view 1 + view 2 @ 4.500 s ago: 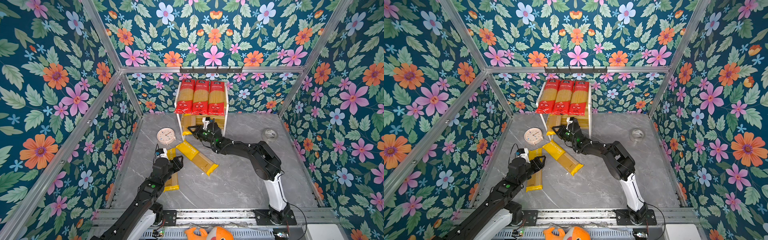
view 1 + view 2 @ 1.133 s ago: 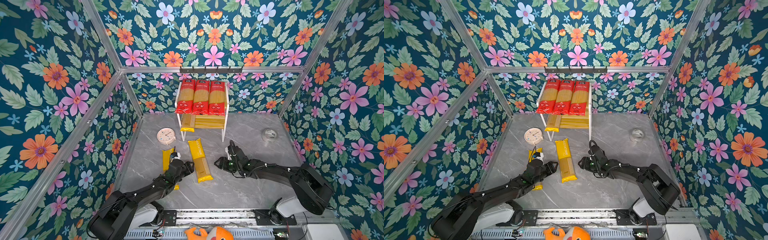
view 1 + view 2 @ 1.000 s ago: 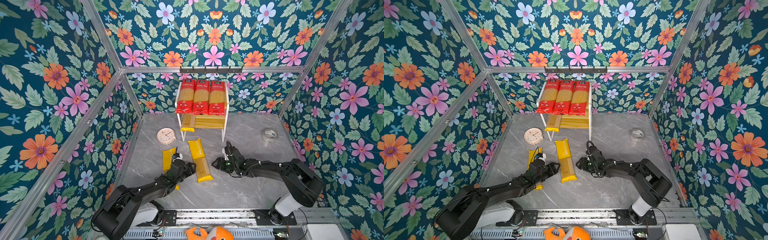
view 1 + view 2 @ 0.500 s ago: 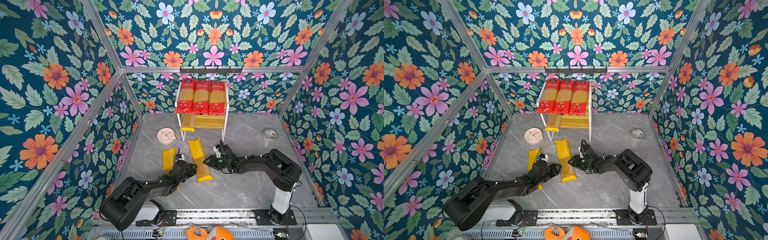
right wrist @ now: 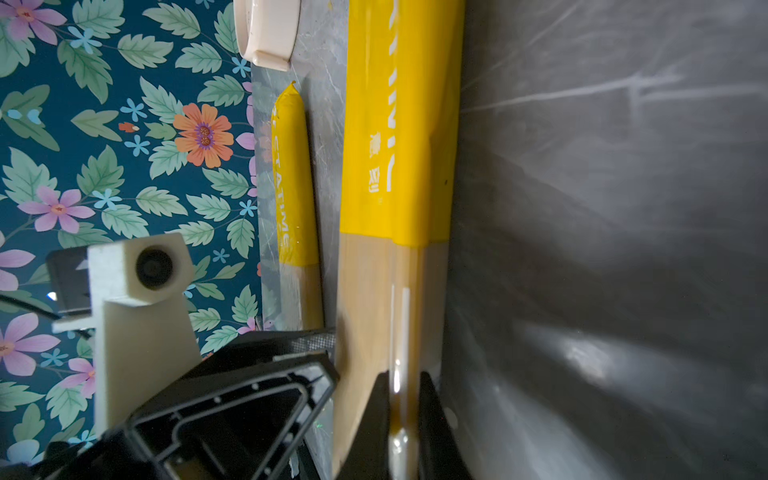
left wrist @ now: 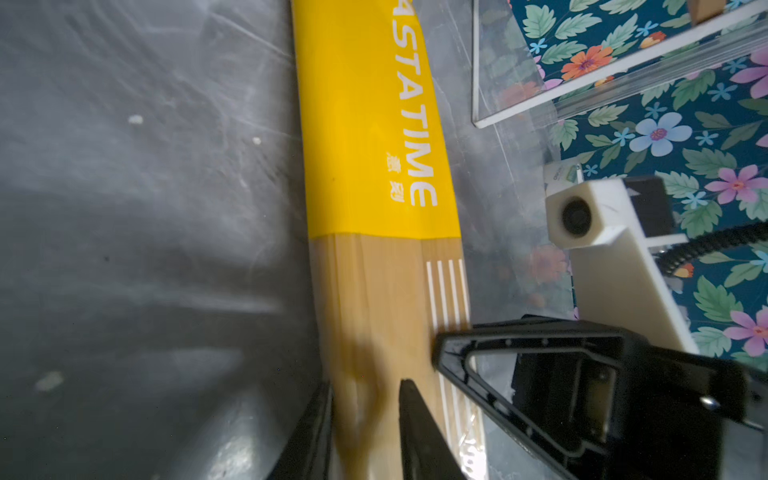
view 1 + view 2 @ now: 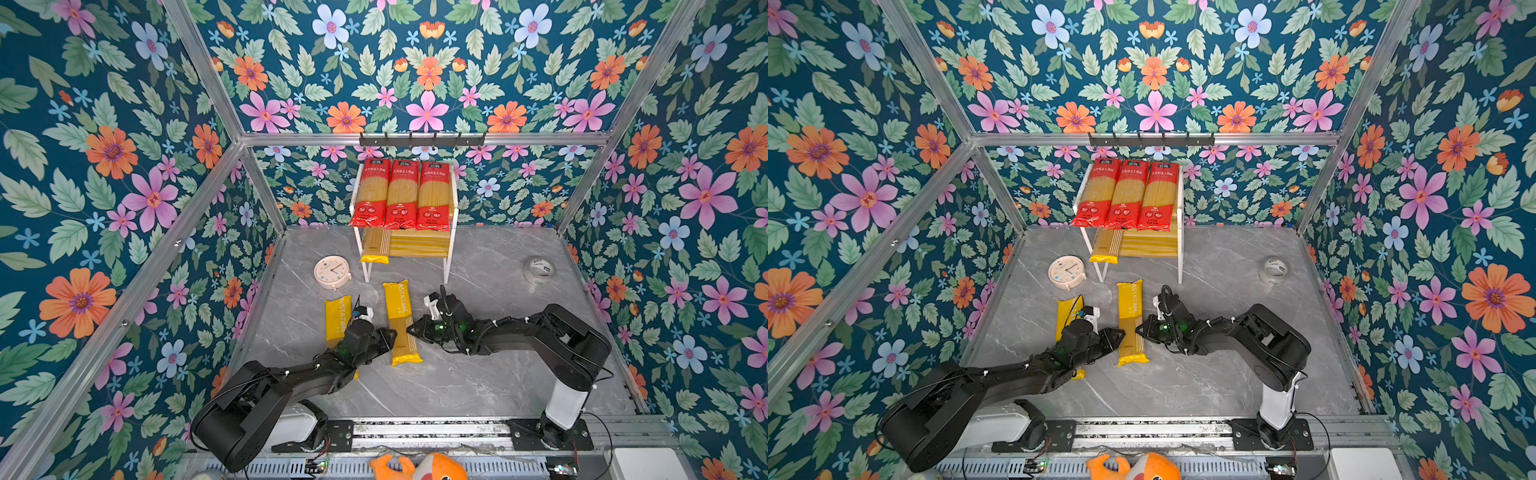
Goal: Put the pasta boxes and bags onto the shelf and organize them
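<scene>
A thin fold of film on the packet's clear part is pinched in my right gripper, so it should open and take the packet's edge [image 5: 411, 240] next to the yellow label before lifting.
A yellow PASTATIME packet [image 7: 398, 320] [image 7: 1131, 320] lies flat mid-table. My left gripper [image 7: 390, 333] [image 6: 365, 384] is partly open around the left long edge of its clear middle. My right gripper [image 7: 411, 330] [image 5: 404, 376] is shut on the opposite edge, pinching the film thin. A second yellow packet [image 7: 337, 318] [image 5: 293, 187] lies to the left, partly under my left arm. The shelf [image 7: 446, 266] stands at the back, three red packets [image 7: 401, 195] side by side on its top tier. Another yellow packet [image 7: 374, 247] sits at the left of its lower board.
A round pink clock [image 7: 332, 272] lies left of the shelf legs. A roll of clear tape [image 7: 538, 270] sits at the right. A black hook rail [image 7: 422, 139] hangs above the shelf. An orange plush toy [image 7: 419, 467] lies at the front rail.
Both grippers have moved inward to the middle yellow packet from either side, and the right one's jaws have closed on its edge, while the left one's have only narrowed. The packet itself has turned straighter.
</scene>
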